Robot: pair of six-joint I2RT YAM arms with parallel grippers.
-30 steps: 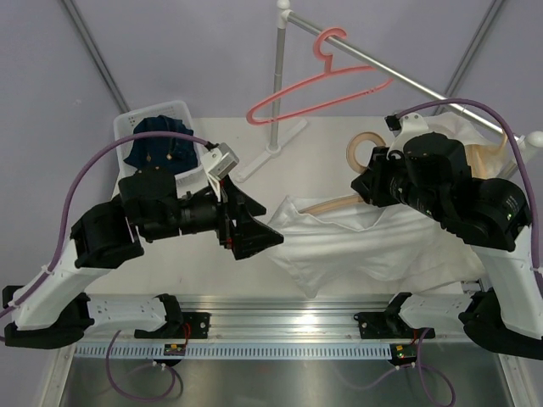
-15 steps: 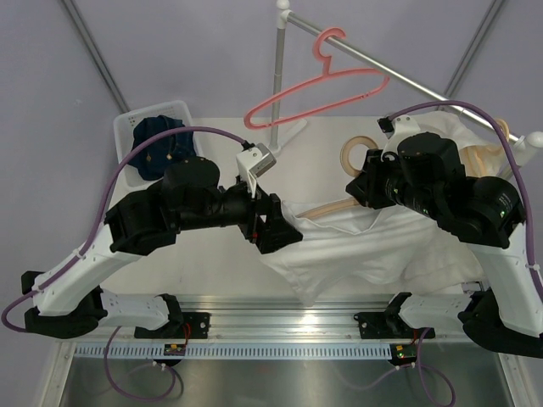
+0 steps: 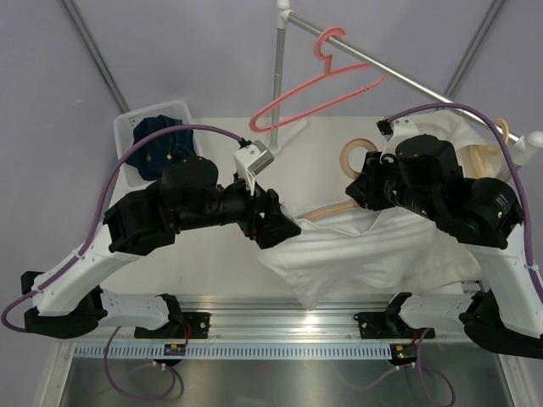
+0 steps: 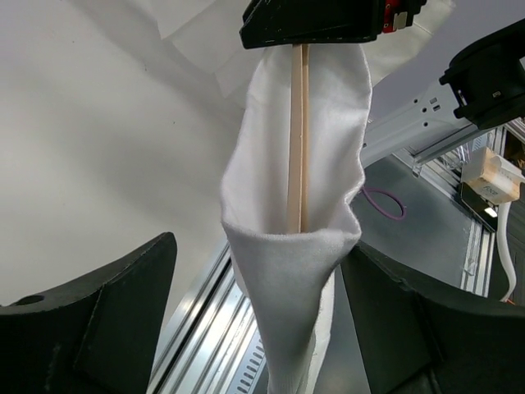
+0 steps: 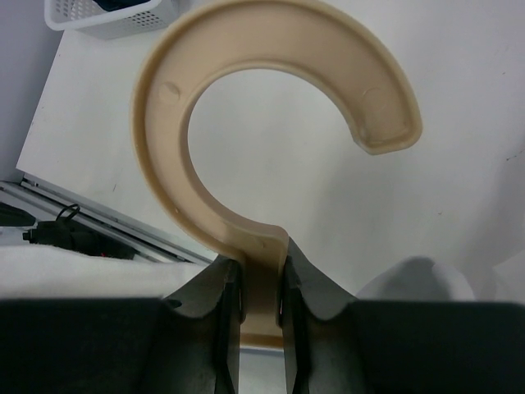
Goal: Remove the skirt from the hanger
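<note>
The hanger's bar is still inside the skirt's loose waistband, so next my left gripper pinches the waistband's near edge (image 4: pixel 289 240) and pulls it away from my right gripper.
The white skirt (image 3: pixel 373 250) hangs on a beige plastic hanger (image 3: pixel 327 209) held above the table. My right gripper (image 3: pixel 366 185) is shut on the hanger's neck just below its round hook (image 3: pixel 355 156). In the right wrist view the hook (image 5: pixel 271 74) curves above the closed gripper (image 5: pixel 261 304). My left gripper (image 3: pixel 278 225) is at the skirt's left end. In the left wrist view it (image 4: pixel 271 328) is open, its fingers (image 4: pixel 90 320) either side of the skirt's corner (image 4: pixel 287 271), with the hanger bar (image 4: pixel 297 139) showing inside the fabric.
A white basket (image 3: pixel 127 127) holding dark blue cloth (image 3: pixel 161 144) stands at the back left. A pink hanger (image 3: pixel 327 80) hangs on the metal rail (image 3: pixel 407 76), whose pole (image 3: pixel 278 76) stands at the back middle. More white cloth hangs on a beige hanger (image 3: pixel 496 153) from the rail at the back right.
My left arm has swung right and reached the skirt's left end, with its fingers now around the corner. The right gripper has kept its hold on the hanger and shifted slightly.
</note>
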